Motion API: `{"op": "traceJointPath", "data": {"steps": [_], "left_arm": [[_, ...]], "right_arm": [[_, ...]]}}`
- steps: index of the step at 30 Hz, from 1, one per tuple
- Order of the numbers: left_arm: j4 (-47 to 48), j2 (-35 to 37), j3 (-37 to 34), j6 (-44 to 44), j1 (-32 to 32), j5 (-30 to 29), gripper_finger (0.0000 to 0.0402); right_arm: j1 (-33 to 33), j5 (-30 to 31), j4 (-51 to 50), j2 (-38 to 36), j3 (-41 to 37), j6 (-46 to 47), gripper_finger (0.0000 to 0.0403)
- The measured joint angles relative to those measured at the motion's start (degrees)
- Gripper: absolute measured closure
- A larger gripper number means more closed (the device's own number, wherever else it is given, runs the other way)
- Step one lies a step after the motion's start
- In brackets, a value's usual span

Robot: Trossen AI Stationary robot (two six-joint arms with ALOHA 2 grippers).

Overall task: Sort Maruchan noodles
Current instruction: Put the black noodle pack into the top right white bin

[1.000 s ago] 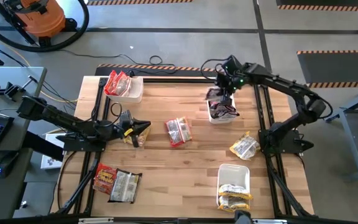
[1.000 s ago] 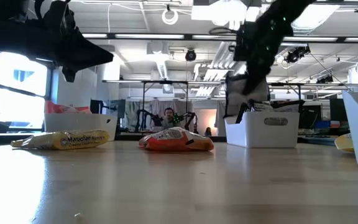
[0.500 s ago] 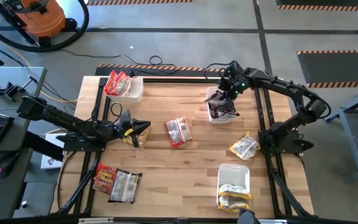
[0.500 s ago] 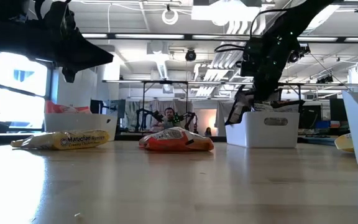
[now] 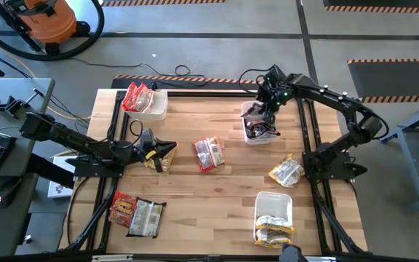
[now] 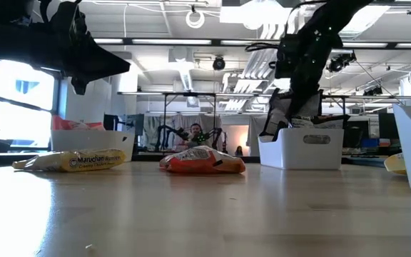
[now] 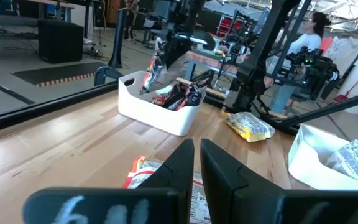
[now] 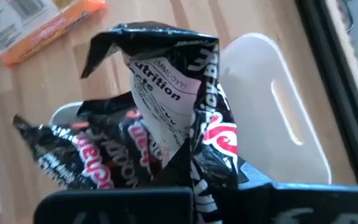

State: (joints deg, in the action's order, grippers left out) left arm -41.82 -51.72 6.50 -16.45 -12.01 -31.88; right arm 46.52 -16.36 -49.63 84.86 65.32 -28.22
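Note:
The dark Maruchan packet will drop from my right gripper in the white bin (image 5: 262, 121) (image 8: 194, 115), between the other dark packets and the bin's handle.
My right gripper (image 5: 267, 104) is over the white bin (image 5: 257, 135) at the table's far right and is shut on a black Maruchan packet (image 8: 166, 106). That packet stands up out of the bin (image 6: 302, 148) among other dark packets (image 8: 73, 155). My left gripper (image 5: 172, 148) waits shut at the table's left, above a yellow packet (image 6: 70, 160) that lies flat on the wood. A red-orange packet (image 5: 209, 153) lies at the table's middle. My right gripper holds the dark packet by its upper edge (image 8: 194, 171), pinched between the two fingers, coming from above and pointing down. The packet stands nearly upright below the fingers, with its lower end inside the bin among the other dark packets.
A far-left bin (image 5: 153, 108) holds red packets (image 5: 137, 96). A near-right bin (image 5: 273, 201) holds yellow packets (image 5: 274, 230). Loose packets lie at the right (image 5: 286, 172) and the near left (image 5: 124, 209), (image 5: 148, 217). People and equipment show in the room beyond.
My right gripper came down only a little over the far-right bin with the dark packet. The packet's lower end now sits inside the bin. The gripper then rose slightly, still shut on the packet.

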Motion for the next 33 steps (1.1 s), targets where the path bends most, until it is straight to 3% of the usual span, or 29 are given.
{"op": "traceJointPath", "data": {"steps": [21,33], "left_arm": [[0.02,-0.02,0.02,-1.01,-0.02,-0.02,0.0383],[0.4,-0.02,0.02,-1.19,-0.02,-0.02,0.0383]], "right_arm": [[0.04,2.64,2.59,3.89,-4.22,-0.75,0.0403],[-0.04,7.1,-6.82,3.67,1.53,-0.29,0.0403]]}}
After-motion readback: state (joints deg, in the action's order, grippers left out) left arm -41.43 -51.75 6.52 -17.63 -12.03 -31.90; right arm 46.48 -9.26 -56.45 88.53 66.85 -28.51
